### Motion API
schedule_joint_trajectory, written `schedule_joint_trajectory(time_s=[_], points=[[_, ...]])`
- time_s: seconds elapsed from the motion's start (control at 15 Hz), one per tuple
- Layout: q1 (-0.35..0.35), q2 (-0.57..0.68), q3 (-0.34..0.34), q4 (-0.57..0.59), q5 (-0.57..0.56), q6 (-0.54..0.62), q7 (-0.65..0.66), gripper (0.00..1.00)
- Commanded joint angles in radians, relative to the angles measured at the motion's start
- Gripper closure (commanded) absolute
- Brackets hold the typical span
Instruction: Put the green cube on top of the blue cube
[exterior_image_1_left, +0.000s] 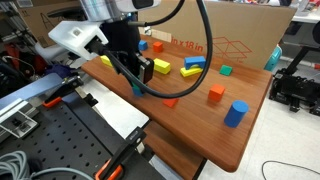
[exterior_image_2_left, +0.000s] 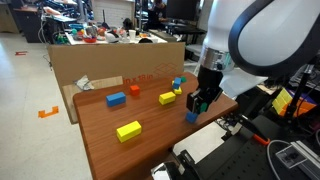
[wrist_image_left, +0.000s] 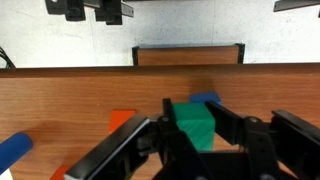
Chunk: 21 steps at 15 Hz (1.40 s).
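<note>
My gripper is holding the green cube. It will release it on the blue cube (exterior_image_1_left: 138, 85) (wrist_image_left: 206, 110) near the near edge of the wooden table.
My gripper (wrist_image_left: 192, 135) is shut on the green cube (wrist_image_left: 192, 122), which sits between the two fingers in the wrist view. The blue cube (wrist_image_left: 206, 99) lies on the wooden table just beyond the green cube, partly hidden by it. In an exterior view the gripper (exterior_image_2_left: 197, 101) hangs near the table's near edge, with the blue cube (exterior_image_2_left: 191, 117) right below its fingertips. In an exterior view the gripper (exterior_image_1_left: 135, 68) covers most of the held cube.
On the wooden table (exterior_image_1_left: 250, 135) lie yellow blocks (exterior_image_1_left: 160, 67), a long flat blue block (exterior_image_1_left: 195, 62), red cubes (exterior_image_1_left: 215, 94), a blue cylinder (exterior_image_1_left: 235, 113) and another small green block (exterior_image_1_left: 226, 70). A cardboard box (exterior_image_2_left: 110, 62) stands behind the table.
</note>
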<state>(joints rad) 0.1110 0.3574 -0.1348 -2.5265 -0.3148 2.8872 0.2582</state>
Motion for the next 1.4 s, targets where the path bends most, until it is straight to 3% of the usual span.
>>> schedule_joint_trajectory(time_s=[0.0, 0.67, 0.8, 0.93, 1.2, 1.33], points=[[0.006, 0.031, 0.014, 0.024, 0.057, 0.032, -0.039, 0.88], [0.005, 0.063, 0.041, 0.057, 0.107, 0.017, -0.082, 0.88], [-0.002, 0.052, 0.050, 0.054, 0.116, 0.008, -0.092, 0.37], [-0.005, 0.048, 0.056, 0.052, 0.126, 0.004, -0.096, 0.33], [0.002, 0.027, 0.056, 0.041, 0.138, -0.006, -0.092, 0.04], [0.007, 0.012, 0.055, 0.037, 0.138, -0.010, -0.090, 0.00]])
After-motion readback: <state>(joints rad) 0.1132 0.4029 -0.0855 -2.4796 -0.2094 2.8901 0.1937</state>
